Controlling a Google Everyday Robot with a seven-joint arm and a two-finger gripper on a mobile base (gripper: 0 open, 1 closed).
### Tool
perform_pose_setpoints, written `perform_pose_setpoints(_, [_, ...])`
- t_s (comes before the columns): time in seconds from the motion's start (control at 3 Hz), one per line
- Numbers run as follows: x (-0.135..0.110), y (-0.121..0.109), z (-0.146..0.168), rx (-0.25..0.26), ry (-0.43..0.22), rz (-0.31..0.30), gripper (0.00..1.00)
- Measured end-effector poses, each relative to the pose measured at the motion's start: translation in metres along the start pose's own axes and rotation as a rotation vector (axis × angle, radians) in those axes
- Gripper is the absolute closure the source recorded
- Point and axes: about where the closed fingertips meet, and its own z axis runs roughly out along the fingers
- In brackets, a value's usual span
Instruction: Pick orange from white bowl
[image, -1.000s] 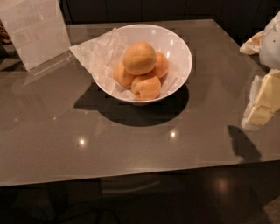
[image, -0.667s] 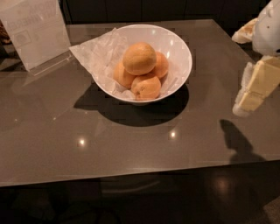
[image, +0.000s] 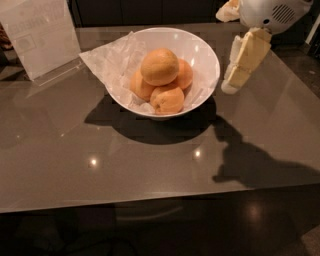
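My gripper is to close next around the sides of the orange (image: 161, 67) that sits on top of the smaller fruits in the white bowl.
The orange (image: 159, 66), pale and round, sits on top of three smaller, deeper-orange fruits in the white bowl (image: 199, 44). The bowl stands at the back middle of the grey table and is lined with crinkled white paper (image: 107, 62) that hangs over its left rim. My gripper (image: 225, 50) hovers just right of the bowl's right rim, level with it. It is open and empty. One cream finger (image: 246, 59) points down and to the left, and the other finger (image: 227, 11) shows at the top edge. The gripper does not touch the bowl or the fruit.
A clear sign holder with a white sheet (image: 40, 35) stands at the back left of the table (image: 150, 165). The gripper's shadow falls on the table at the right front. The table's front edge runs across the lower part of the view.
My gripper has moved left, from the table's right edge to just beside the bowl's right rim. The bowl and the fruit have not moved.
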Motion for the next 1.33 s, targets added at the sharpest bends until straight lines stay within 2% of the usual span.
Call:
perform_pose_setpoints(0.67, [-0.003, -0.006, 0.001, 0.024, -0.043, 0.017, 0.0])
perform_pose_setpoints(1.0, [-0.019, -0.009, 0.041, -0.073, -0.11, 0.008, 0.0])
perform_pose_setpoints(1.33, [-0.03, -0.013, 0.085, -0.17, -0.148, -0.002, 0.0])
